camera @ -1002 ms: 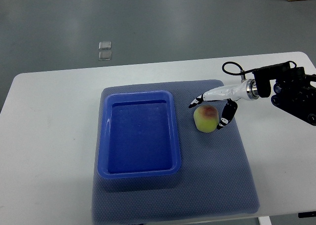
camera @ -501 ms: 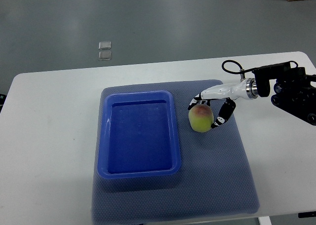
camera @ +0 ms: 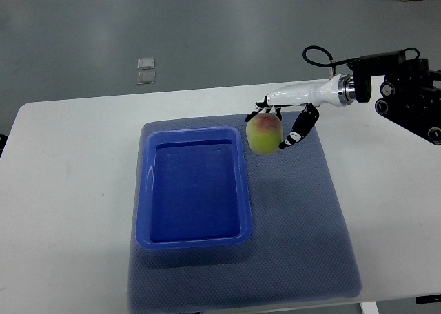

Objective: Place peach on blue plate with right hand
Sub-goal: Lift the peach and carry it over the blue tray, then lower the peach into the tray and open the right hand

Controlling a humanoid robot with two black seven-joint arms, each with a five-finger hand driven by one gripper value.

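My right gripper is going to release the peach near the middle of the blue plate's empty bottom (camera: 191, 184).
A yellow-green peach (camera: 264, 133) with a red blush hangs in the air just right of the blue plate's far right corner. My right hand (camera: 273, 126) is shut on it, black fingers with white marks curled over its top and right side. Its arm enters from the right edge. The blue plate (camera: 236, 190), a deep rectangular tray, lies empty on the left half of a grey-blue mat (camera: 303, 231). No left arm shows.
The mat lies on a white table (camera: 69, 190). Two small clear squares (camera: 146, 71) lie on the grey floor beyond the table. The dark forearm housing (camera: 406, 100) sits over the table's right far corner.
The right hand closed on the peach on the mat, then lifted it up and leftward toward the plate's far right corner. The arm rose with it.
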